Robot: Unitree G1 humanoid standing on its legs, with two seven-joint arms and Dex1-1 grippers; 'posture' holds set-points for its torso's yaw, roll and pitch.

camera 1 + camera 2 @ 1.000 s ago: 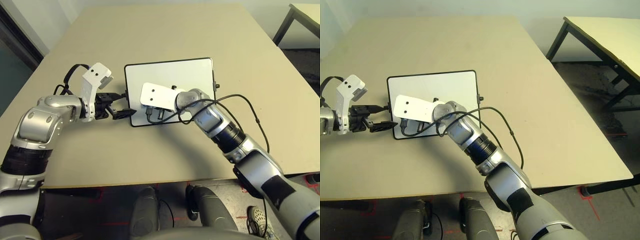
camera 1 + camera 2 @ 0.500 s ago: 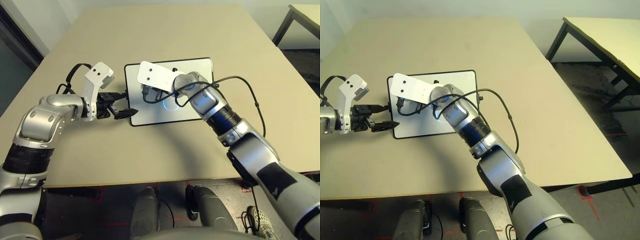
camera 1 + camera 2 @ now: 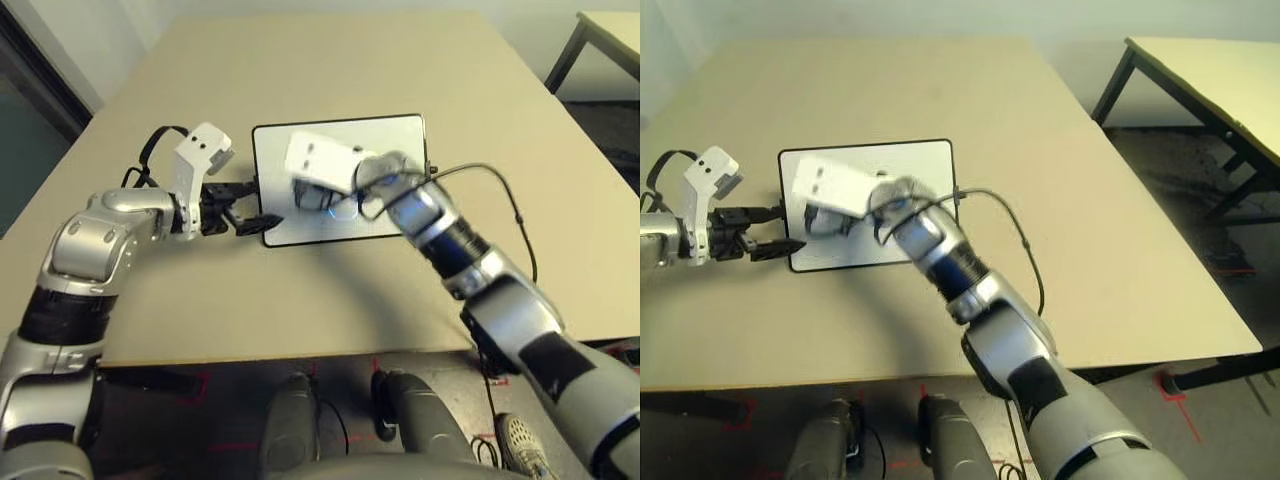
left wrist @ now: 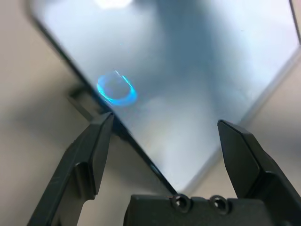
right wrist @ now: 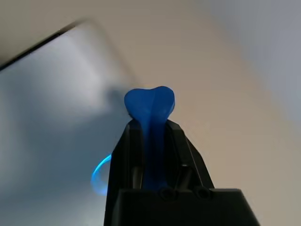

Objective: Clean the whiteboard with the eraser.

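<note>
I should set the blue eraser down with my right gripper on the bare table (image 3: 480, 185) next to the whiteboard, under the loop of the black cable.
The whiteboard (image 3: 392, 145), white with a thin black frame, sits tilted on its stand in the middle of the table. My left gripper (image 4: 165, 121) is open, its two fingers set wide either side of the board's left short edge near the near corner. My right gripper (image 5: 150, 125) is shut on the eraser (image 5: 149, 104), a small bright blue block that sticks out past the fingertips. In the left eye view the right wrist's white plate (image 3: 320, 160) hovers over the board's left half and hides the eraser. Whether the eraser touches the board I cannot tell.
The beige table (image 3: 320, 60) has wide bare room around the board. The right arm's black cable (image 3: 500, 195) loops over the board's right edge. A second table (image 3: 1210, 70) stands off to the far right. A blue ring of light (image 4: 116, 89) reflects on the board.
My right hand with the eraser moved a little toward the board's far edge and up. The left gripper stayed at the board's left edge.
</note>
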